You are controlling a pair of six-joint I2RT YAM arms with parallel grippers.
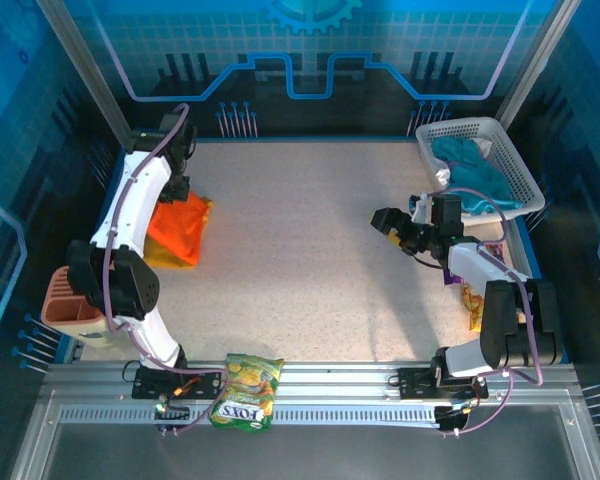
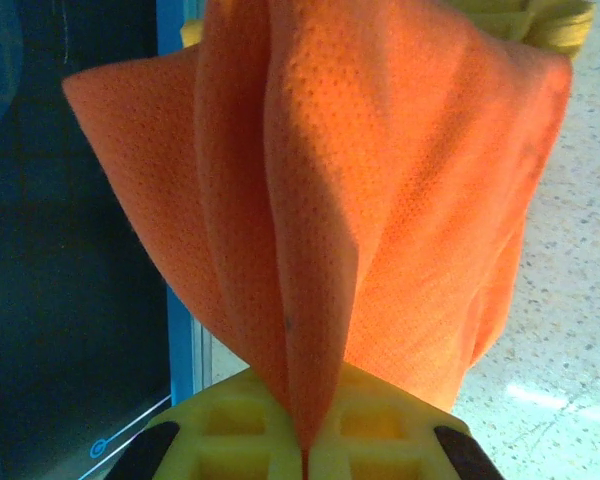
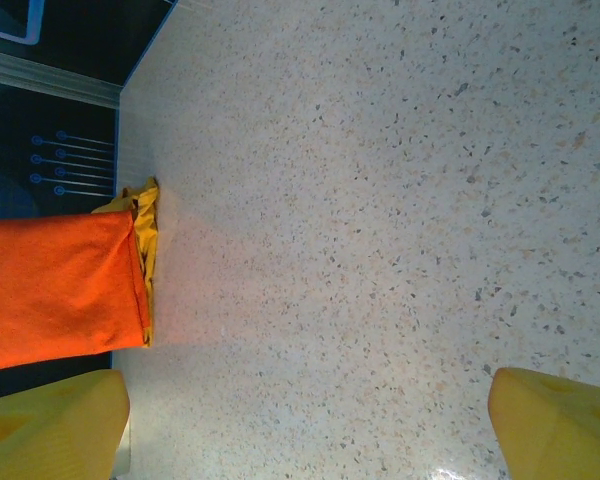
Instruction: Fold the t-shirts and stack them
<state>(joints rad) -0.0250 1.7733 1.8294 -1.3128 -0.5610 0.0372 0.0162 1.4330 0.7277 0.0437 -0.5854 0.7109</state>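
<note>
The orange t-shirt will lie folded on top of the mustard-yellow t-shirt (image 1: 172, 233) when my left gripper releases it.
The bright orange t-shirt (image 1: 183, 228) hangs from my left gripper at the table's left edge, over the mustard-yellow t-shirt (image 1: 163, 256), whose edge sticks out toward the near side. My left gripper (image 1: 183, 193) holds up the orange shirt from the far side and is shut on a fold of it. In the left wrist view the orange cloth (image 2: 380, 180) hangs in ridges from between the closed yellow fingers (image 2: 240, 430), with a bit of yellow shirt (image 2: 540, 15) behind. My right gripper (image 1: 390, 222) hovers open over bare table at centre right. Its view shows the orange shirt (image 3: 55, 290) and the yellow shirt's edge (image 3: 145, 230) far off.
A white basket (image 1: 510, 150) holding teal cloth stands at the back right. A green snack bag (image 1: 245, 392) lies on the near rail. A peach-coloured holder (image 1: 68, 300) sits on the table at its near left corner. A yellow wrapper (image 1: 470, 300) lies beside the right arm.
</note>
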